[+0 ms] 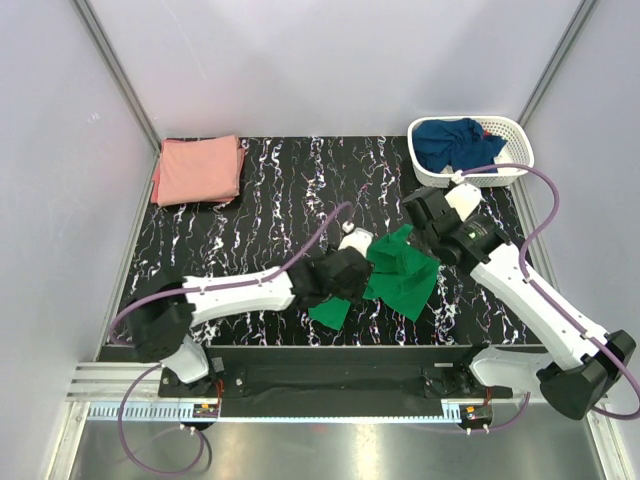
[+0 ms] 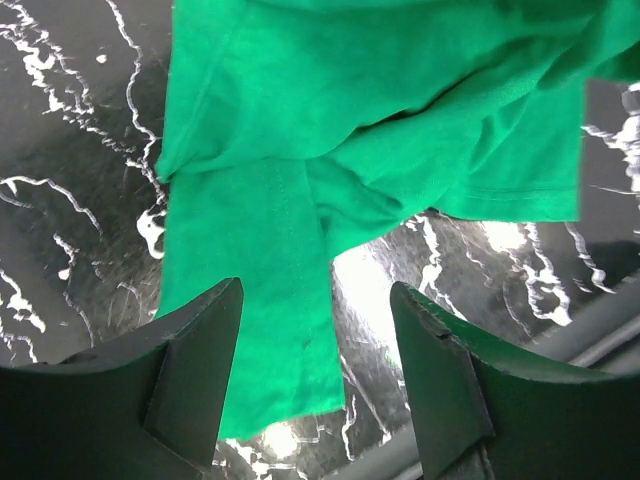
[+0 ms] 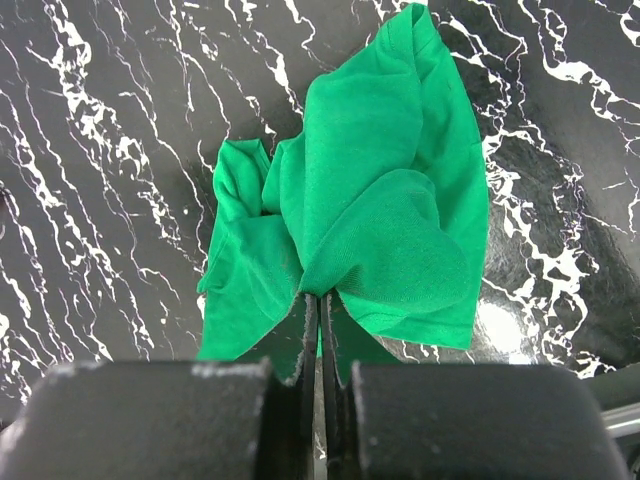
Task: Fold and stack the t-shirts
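Observation:
The green t-shirt is bunched up in overlapping folds, so my left gripper needs to pinch its narrow flap [image 2: 262,250] and pull it away from my right gripper.
The bright green t-shirt [image 1: 405,278] is bunched up at the table's middle front. My right gripper [image 3: 320,297] is shut on a pinch of its cloth and holds it raised, so the green t-shirt [image 3: 372,200] hangs down from the jaws. In the top view the right gripper [image 1: 412,238] is at the shirt's upper tip. My left gripper [image 2: 318,290] is open at the shirt's left side, with a flap of the green t-shirt [image 2: 300,150] just beyond its fingers and nothing gripped. The salmon pink t-shirt [image 1: 200,170] lies folded at the back left. The navy t-shirt [image 1: 452,142] is crumpled in the basket.
The white lattice basket [image 1: 517,132] stands at the back right corner. The black marbled table [image 1: 300,190] is walled by pale panels on three sides. A metal rail with the arm bases runs along the near edge [image 1: 330,385].

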Controlling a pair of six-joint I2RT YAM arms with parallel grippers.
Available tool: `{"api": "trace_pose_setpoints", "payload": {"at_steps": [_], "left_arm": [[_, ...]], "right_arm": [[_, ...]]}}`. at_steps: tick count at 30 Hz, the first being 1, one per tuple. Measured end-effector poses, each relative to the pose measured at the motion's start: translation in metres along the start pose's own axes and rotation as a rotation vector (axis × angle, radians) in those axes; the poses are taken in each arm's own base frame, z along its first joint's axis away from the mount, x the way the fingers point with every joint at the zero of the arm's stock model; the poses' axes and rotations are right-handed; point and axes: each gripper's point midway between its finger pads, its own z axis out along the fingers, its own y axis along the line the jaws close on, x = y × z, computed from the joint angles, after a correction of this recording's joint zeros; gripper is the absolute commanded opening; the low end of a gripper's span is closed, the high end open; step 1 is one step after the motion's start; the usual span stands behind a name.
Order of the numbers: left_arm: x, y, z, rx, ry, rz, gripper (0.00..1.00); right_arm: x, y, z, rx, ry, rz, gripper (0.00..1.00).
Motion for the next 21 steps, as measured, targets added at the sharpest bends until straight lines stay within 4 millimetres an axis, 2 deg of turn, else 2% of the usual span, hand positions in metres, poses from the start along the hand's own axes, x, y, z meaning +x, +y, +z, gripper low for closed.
{"api": "trace_pose_setpoints", "payload": {"at_steps": [4,10,13,18,20,21], "left_arm": [[0.004,0.003,0.020,-0.097,0.032,0.044,0.64],[0.018,0.019,0.045,-0.237,0.089,0.077,0.60],[0.029,0.027,0.053,-0.286,0.123,0.098,0.58],[0.033,0.028,0.058,-0.301,0.134,0.103,0.57],[0.030,0.026,0.059,-0.295,0.123,0.096,0.51],[0.029,0.025,0.060,-0.292,0.117,0.092,0.43]], "right_arm": [[0.001,-0.006,0.001,-0.006,-0.003,0.009,0.00],[0.012,-0.010,0.009,-0.001,0.022,-0.003,0.00],[0.012,-0.009,0.010,-0.009,0.028,0.001,0.00],[0.009,-0.008,0.012,-0.018,0.025,0.014,0.00],[0.010,-0.007,0.013,-0.024,0.031,0.019,0.00],[0.011,-0.006,0.014,-0.027,0.035,0.020,0.00]]}}
